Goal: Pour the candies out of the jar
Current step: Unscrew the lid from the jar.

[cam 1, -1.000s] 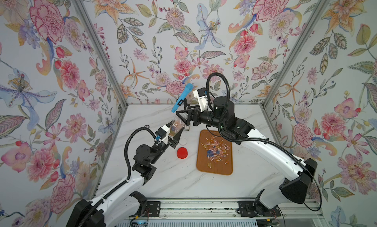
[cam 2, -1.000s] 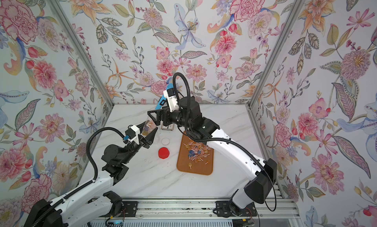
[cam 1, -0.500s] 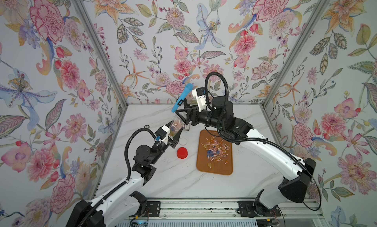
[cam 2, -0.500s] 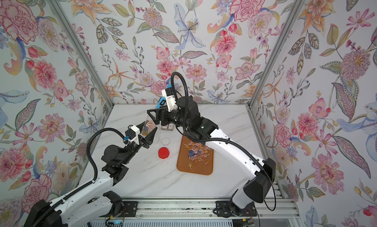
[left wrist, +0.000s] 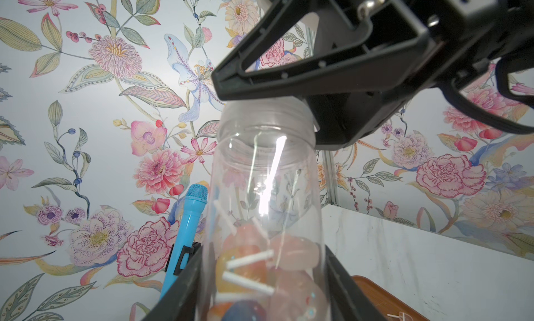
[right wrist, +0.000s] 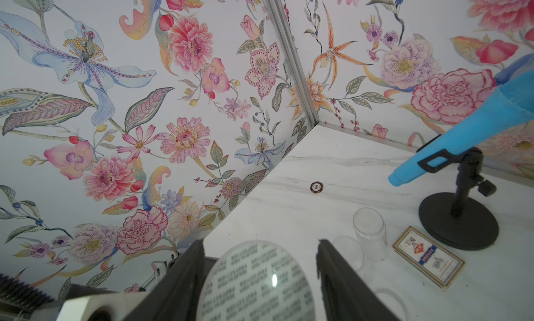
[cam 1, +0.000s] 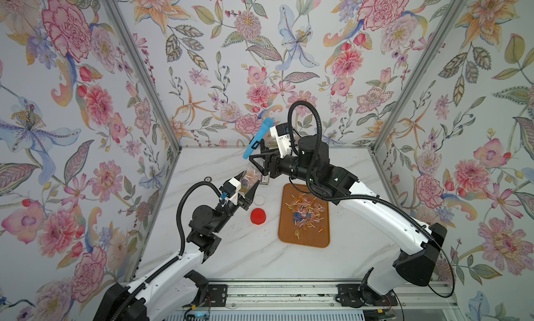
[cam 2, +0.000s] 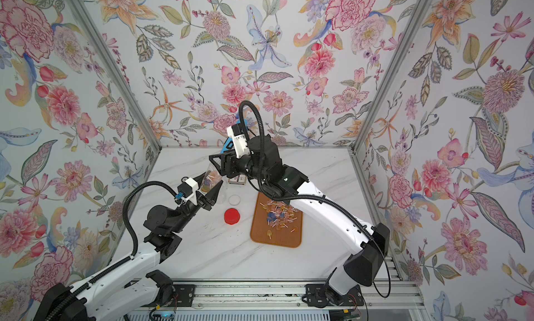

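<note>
I should take a fresh hold of the lid's rim [right wrist: 256,244] with my right gripper, as the printed lid covers the jar's opening, and remove the lid before I pour.
My left gripper [cam 1: 247,186] [left wrist: 263,253] is shut on the body of a clear plastic jar [cam 1: 250,179] [cam 2: 212,179] [left wrist: 265,189] and holds it tilted, mouth up and away. Orange, pink and blue candies [left wrist: 248,264] lie in the jar's lower end. A round printed seal [right wrist: 257,282] covers its mouth. My right gripper [cam 1: 255,168] [cam 2: 218,169] [right wrist: 260,244] is open, its jaws close on either side of that mouth, a thin gap showing beside one. More candies [cam 1: 306,211] [cam 2: 278,215] lie scattered on a brown tray [cam 1: 306,241].
A red lid [cam 1: 258,216] and a white disc [cam 1: 260,199] lie left of the tray. At the back are a blue microphone [cam 1: 258,137] on a black stand [right wrist: 458,218], a card box [right wrist: 427,256], two empty clear jars [right wrist: 370,227] and a small chip [right wrist: 316,186].
My right gripper has shifted slightly left over the jar's mouth and its jaws have narrowed around it. The left arm and the jar have stayed put.
</note>
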